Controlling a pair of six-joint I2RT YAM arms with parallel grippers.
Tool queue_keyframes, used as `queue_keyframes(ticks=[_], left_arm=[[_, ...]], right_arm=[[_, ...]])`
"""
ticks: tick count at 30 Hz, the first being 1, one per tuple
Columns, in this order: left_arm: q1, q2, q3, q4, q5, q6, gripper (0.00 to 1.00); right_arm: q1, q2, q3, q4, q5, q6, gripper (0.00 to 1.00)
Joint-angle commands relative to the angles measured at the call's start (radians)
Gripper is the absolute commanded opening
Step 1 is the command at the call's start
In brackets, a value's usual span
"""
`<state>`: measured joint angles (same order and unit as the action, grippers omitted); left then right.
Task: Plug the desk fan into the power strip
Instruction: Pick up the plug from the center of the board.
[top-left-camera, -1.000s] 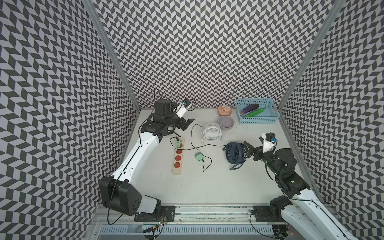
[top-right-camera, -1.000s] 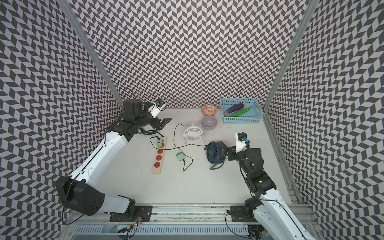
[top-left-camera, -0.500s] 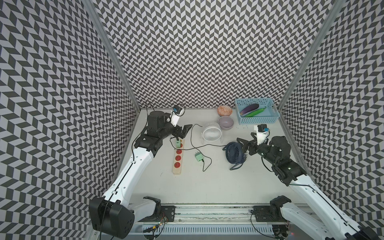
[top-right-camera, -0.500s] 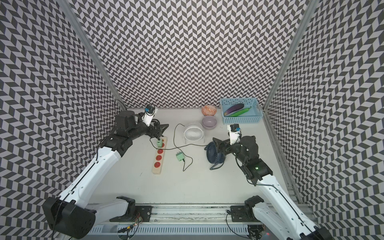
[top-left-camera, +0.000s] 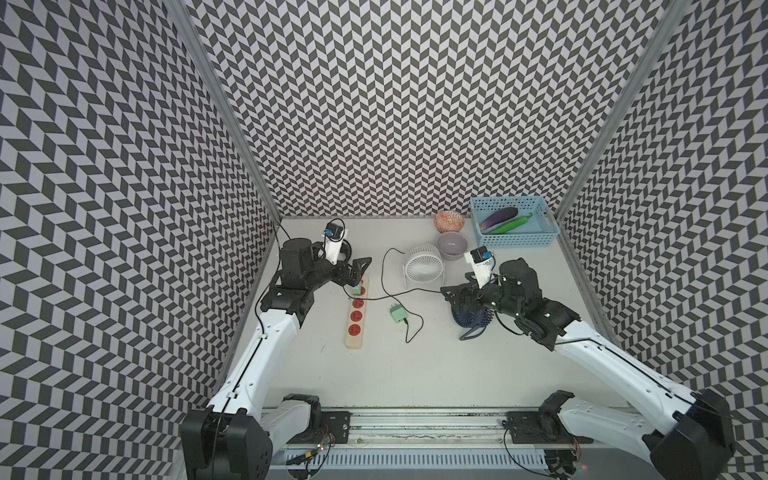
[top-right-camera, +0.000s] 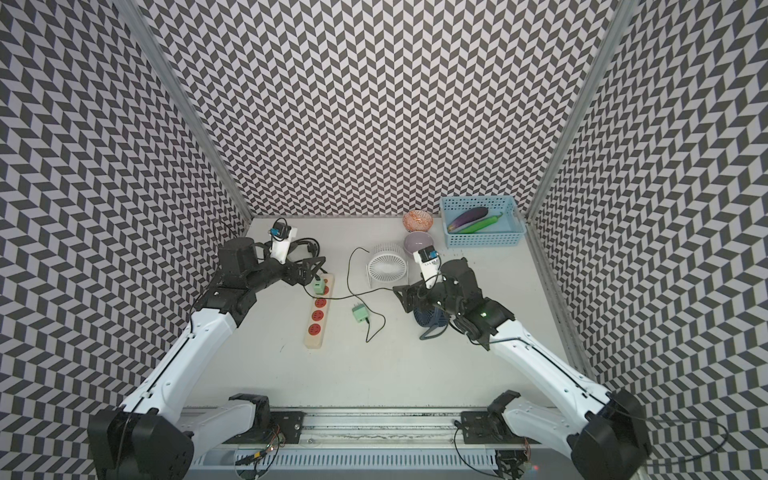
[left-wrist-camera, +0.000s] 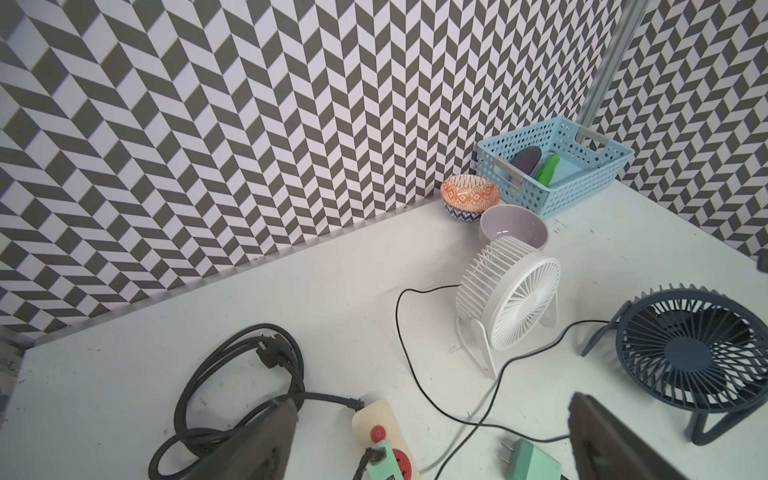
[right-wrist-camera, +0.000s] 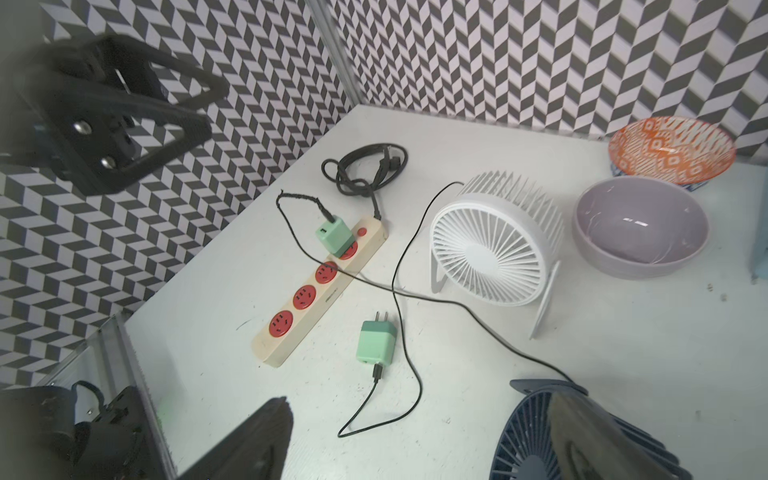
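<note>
My right gripper is to go next to the loose green adapter beside the power strip and close on the adapter's sides (top-left-camera: 397, 311) (right-wrist-camera: 377, 335) near its prongs.
The cream power strip (top-left-camera: 356, 328) (right-wrist-camera: 307, 299) lies left of centre. A green adapter (top-left-camera: 357, 289) (right-wrist-camera: 332, 237) sits in its far socket, and its thin cable runs to the navy desk fan (top-left-camera: 469, 322) (left-wrist-camera: 690, 353). The white desk fan (top-left-camera: 424, 266) (right-wrist-camera: 486, 253) stands behind; its cable ends in a second green adapter (top-left-camera: 397, 313) (right-wrist-camera: 376, 343) lying loose on the table beside the strip. My left gripper (top-left-camera: 356, 276) (left-wrist-camera: 432, 415) hangs open over the plugged adapter. My right gripper (top-left-camera: 457, 293) (right-wrist-camera: 419, 399) is open above the navy fan, holding nothing.
The strip's thick black cord (left-wrist-camera: 249, 361) lies coiled at the back left. A lilac bowl (top-left-camera: 452, 245) and an orange patterned bowl (top-left-camera: 449, 220) stand behind the white fan. A blue basket (top-left-camera: 515, 240) with an aubergine and a cucumber is back right. Patterned walls close three sides.
The left gripper came down a little toward the front left, staying high over the strip's far end. The right arm stretched leftward and now reaches over the navy fan. Both stayed open.
</note>
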<state>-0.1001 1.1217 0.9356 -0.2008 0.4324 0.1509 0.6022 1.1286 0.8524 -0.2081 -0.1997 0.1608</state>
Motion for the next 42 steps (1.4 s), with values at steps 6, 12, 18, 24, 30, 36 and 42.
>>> queue_keyframes(ticks=[6,12,18,24,30,36,42], left_arm=[[0.007,-0.032,-0.038,0.064,0.004,0.0,1.0],[0.007,-0.036,-0.049,0.089,0.034,-0.044,1.0],[0.002,-0.036,-0.06,0.101,0.016,-0.049,1.0],[-0.001,-0.046,-0.068,0.106,-0.002,-0.043,1.0],[-0.001,-0.049,-0.069,0.106,-0.009,-0.038,1.0],[0.004,-0.049,-0.06,0.092,-0.005,-0.041,1.0],[0.002,-0.05,-0.063,0.098,0.006,-0.047,1.0]], right_arm=[[0.112,0.14,0.094,-0.025,0.056,0.05,1.0],[0.177,0.29,0.19,-0.088,0.091,0.084,0.99],[0.234,0.454,0.318,-0.178,0.134,0.094,0.97],[0.264,0.562,0.381,-0.215,0.151,0.113,0.96],[0.273,0.65,0.441,-0.236,0.148,0.124,0.92],[0.279,0.742,0.51,-0.261,0.157,0.153,0.86],[0.292,0.831,0.583,-0.292,0.183,0.167,0.8]])
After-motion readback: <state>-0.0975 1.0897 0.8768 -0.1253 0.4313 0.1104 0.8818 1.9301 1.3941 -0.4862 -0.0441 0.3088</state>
